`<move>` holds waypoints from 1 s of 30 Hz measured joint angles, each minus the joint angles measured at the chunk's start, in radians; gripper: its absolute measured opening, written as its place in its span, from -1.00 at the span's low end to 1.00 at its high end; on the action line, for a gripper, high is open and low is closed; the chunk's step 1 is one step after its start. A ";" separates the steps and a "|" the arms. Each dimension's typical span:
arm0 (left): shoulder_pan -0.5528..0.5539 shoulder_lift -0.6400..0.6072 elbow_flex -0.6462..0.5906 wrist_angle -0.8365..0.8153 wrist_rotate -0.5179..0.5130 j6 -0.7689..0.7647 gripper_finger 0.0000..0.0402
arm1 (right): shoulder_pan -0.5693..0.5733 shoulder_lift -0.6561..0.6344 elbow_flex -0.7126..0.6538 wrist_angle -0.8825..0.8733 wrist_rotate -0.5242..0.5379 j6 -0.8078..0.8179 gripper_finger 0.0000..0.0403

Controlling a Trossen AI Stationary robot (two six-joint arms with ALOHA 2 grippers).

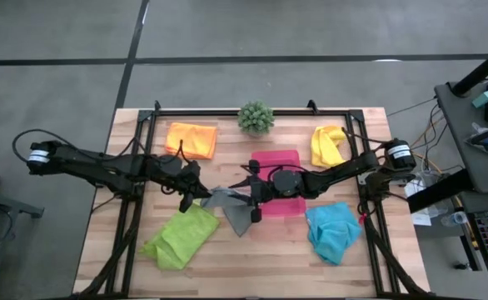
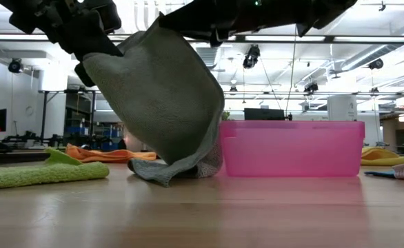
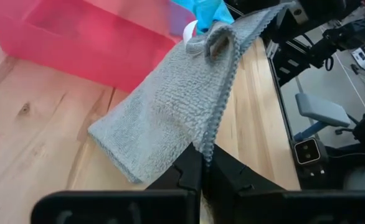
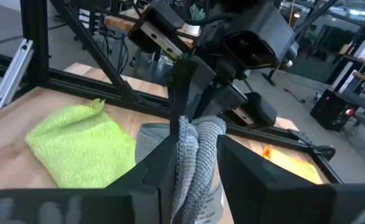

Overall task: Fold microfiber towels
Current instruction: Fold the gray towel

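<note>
My right gripper holds a bunched grey towel fold, so it should pinch the stitched edge (image 3: 237, 56) before my left gripper takes another corner.
A grey towel (image 1: 231, 208) hangs in the middle of the table between my two grippers. Its lower end (image 2: 171, 172) rests on the wood beside the pink tray (image 1: 279, 158). My left gripper (image 1: 198, 190) is shut on the towel's left side. My right gripper (image 1: 249, 198) reaches over the tray and has a bunch of the towel between its fingers. An orange towel (image 1: 191, 139) and a yellow towel (image 1: 328, 144) lie at the back. A lime green towel (image 1: 181, 236) and a turquoise towel (image 1: 331, 231) lie at the front. My left gripper pinches the towel's stitched edge (image 3: 207, 144) between its two shut fingers. It comes from the table's left, slanting down. From there the cloth runs up and away toward the other gripper. My right gripper has a bunched fold of several layers (image 4: 195, 140) between its two fingers (image 4: 164, 165), which point level from the table's right. That part is lifted clear and the rest hangs below it.
A small green potted plant (image 1: 256, 117) stands at the far edge. The black frame rails (image 1: 136, 167) run along the table's left and right sides. Bare wood shows at the front middle, between the lime green and turquoise towels.
</note>
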 joint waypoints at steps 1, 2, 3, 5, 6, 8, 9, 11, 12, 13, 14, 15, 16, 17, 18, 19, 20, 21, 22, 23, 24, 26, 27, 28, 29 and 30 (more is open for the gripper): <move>0.000 0.000 0.000 0.000 -0.001 0.000 -1.00 | 0.001 0.000 0.000 0.000 0.001 -0.006 -0.46; 0.000 0.000 0.000 0.001 -0.001 0.000 -1.00 | 0.001 0.002 0.000 0.000 0.001 -0.011 -0.47; 0.000 0.000 0.000 0.001 -0.001 0.000 -1.00 | 0.001 0.003 0.000 0.000 0.001 -0.015 -0.49; 0.000 0.000 0.000 0.001 -0.008 0.000 -1.00 | 0.001 0.004 0.000 0.000 0.001 -0.018 -0.58; 0.000 0.000 0.000 0.001 -0.013 0.000 -1.00 | 0.001 0.005 0.000 0.000 0.001 -0.018 -0.64; 0.000 0.000 0.000 0.001 -0.019 0.000 -1.00 | 0.001 0.007 0.000 -0.002 0.001 -0.025 -0.81; 0.000 0.000 0.000 0.001 -0.019 0.000 -1.00 | 0.002 0.008 0.000 -0.002 0.001 -0.036 -0.89; 0.000 0.000 0.000 0.001 -0.021 0.000 -1.00 | 0.004 0.008 0.000 0.000 0.002 -0.043 -0.93; 0.000 0.000 0.000 0.001 -0.026 0.000 -1.00 | 0.005 0.008 0.000 0.002 0.002 -0.044 -0.94; 0.000 -0.001 0.000 0.001 -0.031 -0.001 -1.00 | 0.006 0.007 0.000 0.007 0.002 -0.048 -0.95; 0.000 -0.005 -0.001 0.001 -0.039 -0.002 -1.00 | 0.006 0.004 0.000 0.007 0.002 -0.053 -0.95; 0.000 -0.011 -0.001 0.001 -0.045 -0.003 -1.00 | 0.006 0.000 0.000 0.007 0.002 -0.060 -0.95; 0.001 -0.018 0.001 0.001 -0.047 -0.005 -1.00 | 0.006 -0.007 0.001 0.006 0.002 -0.065 -0.96; 0.001 -0.028 0.007 0.001 -0.054 -0.006 -1.00 | 0.006 -0.016 0.007 0.004 0.001 -0.069 -0.96; 0.001 -0.040 0.013 0.005 -0.071 -0.006 -1.00 | 0.006 -0.025 0.014 0.004 0.001 -0.076 -0.96; 0.001 -0.053 0.020 0.013 -0.089 -0.005 -1.00 | 0.007 -0.035 0.022 0.004 -0.002 -0.087 -0.96; 0.001 -0.068 0.028 0.029 -0.111 -0.001 -1.00 | 0.008 -0.046 0.030 0.001 -0.003 -0.095 -0.96; 0.001 -0.085 0.031 0.051 -0.133 0.001 -1.00 | 0.010 -0.056 0.039 -0.010 -0.007 -0.106 -0.96; 0.001 -0.104 0.031 0.071 -0.150 0.002 -1.00 | 0.012 -0.064 0.050 -0.020 -0.014 -0.117 -0.96; 0.001 -0.124 0.031 0.099 -0.160 0.006 -1.00 | 0.012 -0.074 0.062 -0.035 -0.030 -0.121 -0.96; 0.002 -0.138 0.031 0.133 -0.164 0.010 -1.00 | 0.013 -0.083 0.072 -0.058 -0.049 -0.122 -0.96; 0.002 -0.171 0.030 0.175 -0.166 0.027 -1.00 | 0.013 -0.093 0.101 -0.096 -0.080 -0.117 -0.96; 0.001 -0.188 0.030 0.181 -0.165 0.030 -1.00 | 0.013 -0.100 0.116 -0.121 -0.090 -0.111 -0.96; 0.001 -0.198 0.030 0.188 -0.165 0.036 -1.00 | 0.013 -0.106 0.129 -0.153 -0.099 -0.105 -0.96; 0.001 -0.208 0.029 0.191 -0.165 0.044 -1.00 | 0.013 -0.111 0.145 -0.188 -0.120 -0.095 -0.96; 0.001 -0.220 0.024 0.191 -0.165 0.055 -1.00 | 0.013 -0.117 0.161 -0.217 -0.139 -0.086 -0.96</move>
